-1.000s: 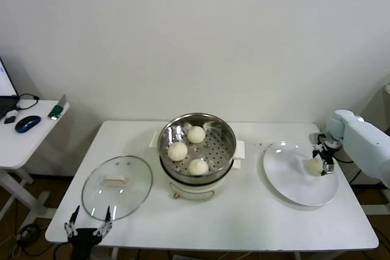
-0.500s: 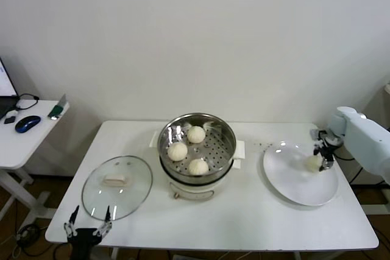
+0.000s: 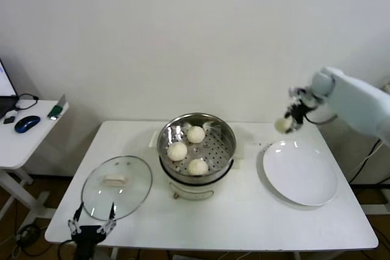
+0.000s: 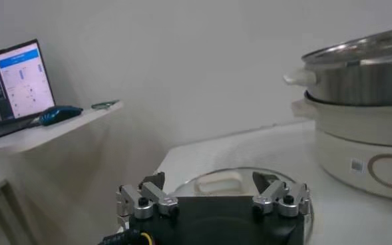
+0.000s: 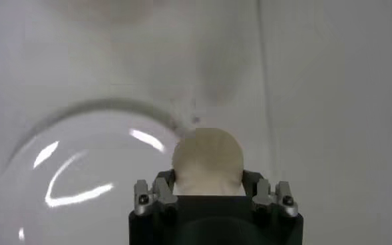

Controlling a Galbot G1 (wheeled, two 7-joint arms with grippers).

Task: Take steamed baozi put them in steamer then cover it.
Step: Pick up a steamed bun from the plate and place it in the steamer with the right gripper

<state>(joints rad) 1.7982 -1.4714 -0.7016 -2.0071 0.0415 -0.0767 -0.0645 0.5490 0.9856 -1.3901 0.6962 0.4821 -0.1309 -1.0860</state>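
Observation:
My right gripper is going to let go of the baozi on the bare part of the steamer's bottom, on the side facing the white plate (image 3: pixel 211 149), next to the other baozi.
Three cream-white baozi (image 3: pixel 196 134) (image 3: pixel 177 150) (image 3: pixel 198 166) lie in the shiny steel steamer (image 3: pixel 222 131) on its white pot base at the table's middle. A further baozi (image 3: pixel 283 124) (image 5: pixel 207 162) hangs in the air above the far edge of the white plate (image 3: pixel 300 172), with my right gripper (image 3: pixel 290 120) (image 5: pixel 207 184) shut on it. The glass lid (image 3: pixel 117 187) (image 4: pixel 229 182) with a pale handle lies flat on the table at the front left. My left gripper (image 3: pixel 91 228) (image 4: pixel 209 188) stands open above the table's front edge, just short of the lid.
A side desk (image 3: pixel 18 141) at the left carries a blue mouse (image 3: pixel 28 123) and a laptop (image 4: pixel 16 86). The plate (image 5: pixel 62 173) is bare. The white wall stands close behind the table.
My right gripper has closed on the baozi, lifted it off the plate and carried it up and toward the steamer. The left arm has moved slightly to the right.

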